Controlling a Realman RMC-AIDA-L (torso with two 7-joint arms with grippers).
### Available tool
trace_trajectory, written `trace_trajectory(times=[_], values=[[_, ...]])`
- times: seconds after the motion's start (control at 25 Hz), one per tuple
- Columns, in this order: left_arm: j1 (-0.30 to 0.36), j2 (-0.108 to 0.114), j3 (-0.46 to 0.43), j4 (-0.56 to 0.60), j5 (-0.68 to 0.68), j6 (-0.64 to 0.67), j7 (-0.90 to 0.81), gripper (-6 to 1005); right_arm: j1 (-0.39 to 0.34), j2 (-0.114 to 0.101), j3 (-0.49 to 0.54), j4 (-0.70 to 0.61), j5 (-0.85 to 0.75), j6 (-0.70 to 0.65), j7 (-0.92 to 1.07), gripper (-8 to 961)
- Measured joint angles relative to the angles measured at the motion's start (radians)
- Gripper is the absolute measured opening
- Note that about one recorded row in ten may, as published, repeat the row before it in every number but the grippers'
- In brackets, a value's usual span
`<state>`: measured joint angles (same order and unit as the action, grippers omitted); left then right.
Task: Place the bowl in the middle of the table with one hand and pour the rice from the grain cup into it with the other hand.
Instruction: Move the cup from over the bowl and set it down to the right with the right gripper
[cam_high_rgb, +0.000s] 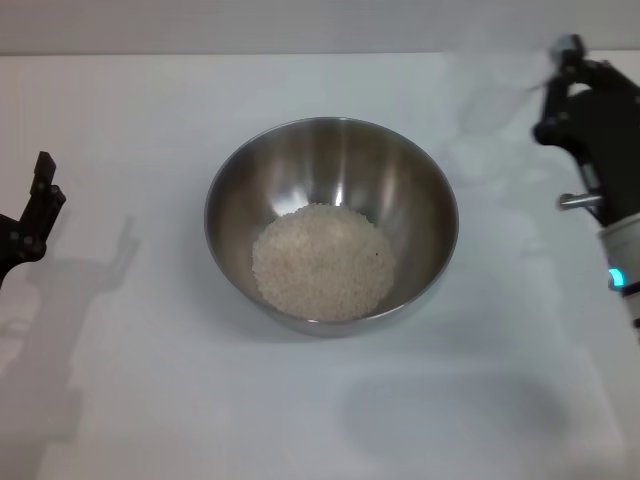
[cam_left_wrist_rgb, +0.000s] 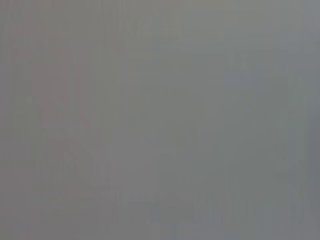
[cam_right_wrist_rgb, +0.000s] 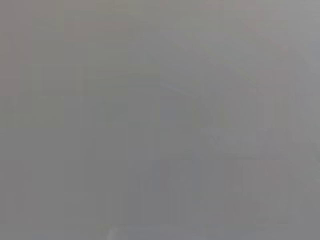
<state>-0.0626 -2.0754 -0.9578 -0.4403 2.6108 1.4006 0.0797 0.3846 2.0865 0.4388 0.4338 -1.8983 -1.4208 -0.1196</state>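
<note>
Next, my right gripper lets go of the grain cup on the white table (cam_high_rgb: 471, 188) next to the stainless-steel bowl, on that gripper's side.
The stainless-steel bowl (cam_high_rgb: 331, 225) stands in the middle of the white table (cam_high_rgb: 150, 400). A pale mound of rice (cam_high_rgb: 322, 262) lies in its bottom. My left gripper (cam_high_rgb: 38, 205) is at the table's far left edge, well apart from the bowl. My right gripper (cam_high_rgb: 562, 85) is at the far right, toward the back, also apart from the bowl. A faint clear shape (cam_high_rgb: 495, 100) just left of the right gripper may be the grain cup; I cannot tell whether it is held. Both wrist views show only plain grey.
The table's back edge (cam_high_rgb: 300, 53) runs along the top of the head view. The left arm's shadow (cam_high_rgb: 60, 330) falls on the table at the left. A soft shadow (cam_high_rgb: 450, 420) lies near the front right.
</note>
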Motion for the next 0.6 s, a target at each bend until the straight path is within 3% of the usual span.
trace_trajectory(times=[0.16,0.6], values=[[0.000,0.000,0.001,-0.001,0.000,0.001,0.000,808,-0.018,0.002,0.050,-0.088,0.001,0.012,0.133,14],[-0.008,0.000,0.011,-0.001,0.000,-0.005,0.000,808,0.011,0.003,0.078,-0.171,0.005,0.168,0.146,40]])
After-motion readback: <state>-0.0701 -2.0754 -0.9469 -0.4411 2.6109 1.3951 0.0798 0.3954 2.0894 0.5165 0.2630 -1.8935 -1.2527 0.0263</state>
